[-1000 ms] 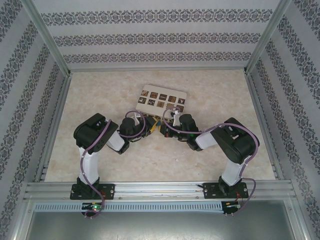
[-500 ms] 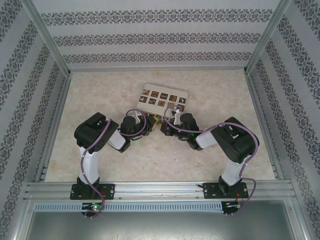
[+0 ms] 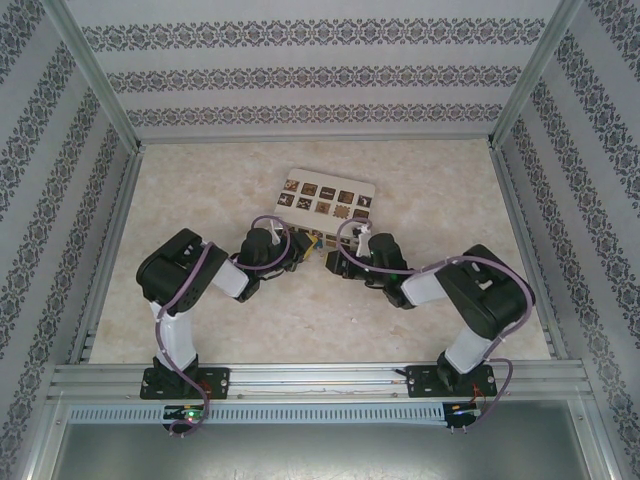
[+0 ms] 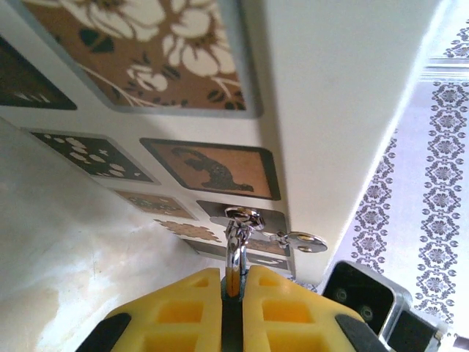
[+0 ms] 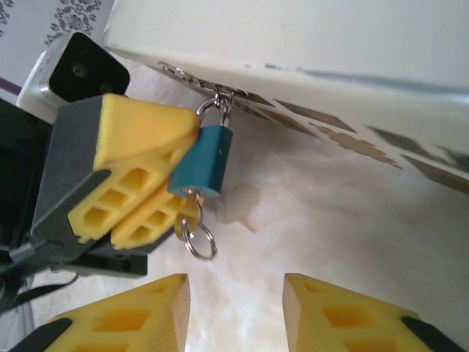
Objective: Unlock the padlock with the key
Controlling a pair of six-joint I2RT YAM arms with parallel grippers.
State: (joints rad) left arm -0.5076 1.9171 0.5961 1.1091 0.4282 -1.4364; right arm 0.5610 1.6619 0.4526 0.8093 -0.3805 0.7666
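My right gripper needs to roll around, since the key's head lies broadside to its fingers, and pinch the key's flat sides (image 5: 191,215) before it turns the key.
The teal padlock (image 5: 204,163) hangs by its silver shackle (image 4: 236,249) from a metal loop on the cream box (image 5: 308,37). My left gripper (image 4: 233,277) is shut on the padlock, its yellow fingers (image 5: 139,176) clamping the body from the left. The key (image 5: 190,205) sticks out of the padlock's underside, with a silver ring (image 5: 199,242) dangling from it. My right gripper (image 5: 234,287) stands open a little below the ring, touching nothing. In the top view both grippers meet at the box's near edge (image 3: 318,245).
The cream box (image 3: 325,196) with dark brown square tiles lies at mid-table, just beyond the grippers. A small silver latch piece (image 4: 306,241) sticks out beside the loop. Patterned walls and metal rails enclose the marble tabletop (image 3: 200,190).
My right gripper has opened and drawn back from the key, its arm shifting right. My left gripper has closed onto the padlock.
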